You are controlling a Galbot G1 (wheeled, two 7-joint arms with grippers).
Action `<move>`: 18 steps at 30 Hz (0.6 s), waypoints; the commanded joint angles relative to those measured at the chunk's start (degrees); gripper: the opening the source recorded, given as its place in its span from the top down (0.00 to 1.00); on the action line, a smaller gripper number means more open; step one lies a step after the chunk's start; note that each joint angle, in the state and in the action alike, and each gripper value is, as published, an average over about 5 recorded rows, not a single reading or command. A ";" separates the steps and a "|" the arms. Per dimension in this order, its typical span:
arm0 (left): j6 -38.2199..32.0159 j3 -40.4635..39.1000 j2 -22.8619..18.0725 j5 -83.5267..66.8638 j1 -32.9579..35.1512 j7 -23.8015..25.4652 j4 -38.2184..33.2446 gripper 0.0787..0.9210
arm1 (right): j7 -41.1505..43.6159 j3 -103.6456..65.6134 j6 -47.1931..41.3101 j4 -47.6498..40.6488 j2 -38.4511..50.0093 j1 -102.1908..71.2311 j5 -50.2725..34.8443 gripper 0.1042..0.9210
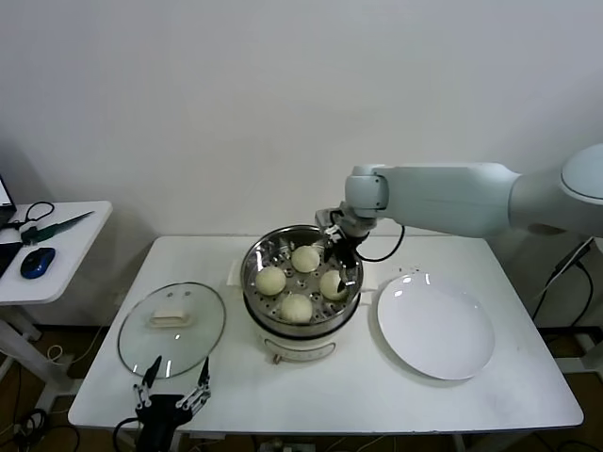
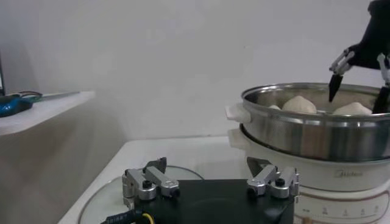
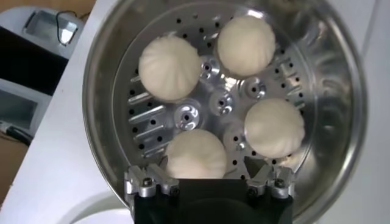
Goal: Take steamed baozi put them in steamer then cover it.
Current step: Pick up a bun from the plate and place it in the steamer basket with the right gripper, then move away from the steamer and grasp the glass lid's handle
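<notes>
My left gripper should close on the white handle (image 1: 165,319) of the glass cover, since the steamer with the baozi has to be covered.
The steamer (image 1: 300,325) stands mid-table with several cream-white baozi (image 1: 271,280) on its perforated tray. My right gripper (image 1: 336,252) hangs open just above the steamer's far right side, over one baozi (image 1: 333,282). In the right wrist view my right gripper (image 3: 207,167) is open, with a baozi (image 3: 196,152) lying on the tray between its fingers. The glass cover (image 1: 171,328) lies flat on the table left of the steamer. My left gripper (image 1: 174,379) is open and empty at the table's front edge, just before the cover. It also shows in the left wrist view (image 2: 207,165).
A flat white plate (image 1: 435,325) lies right of the steamer, with nothing on it. A side table (image 1: 52,235) at the far left holds a blue mouse and cables. In the left wrist view the steamer (image 2: 317,134) shows with the right gripper (image 2: 359,70) above it.
</notes>
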State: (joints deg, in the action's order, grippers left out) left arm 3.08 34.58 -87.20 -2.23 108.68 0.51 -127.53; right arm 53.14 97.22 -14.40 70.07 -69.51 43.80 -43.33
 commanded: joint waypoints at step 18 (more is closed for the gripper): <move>4.40 -0.68 1.34 0.54 -4.08 0.61 0.05 0.12 | -52.33 -73.56 -4.99 21.96 48.49 -49.88 -6.33 0.12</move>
State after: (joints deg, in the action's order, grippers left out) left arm 7.09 33.95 -85.69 -1.46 104.94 1.03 -127.52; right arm 24.72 68.97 -19.28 80.70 -43.88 33.30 -49.63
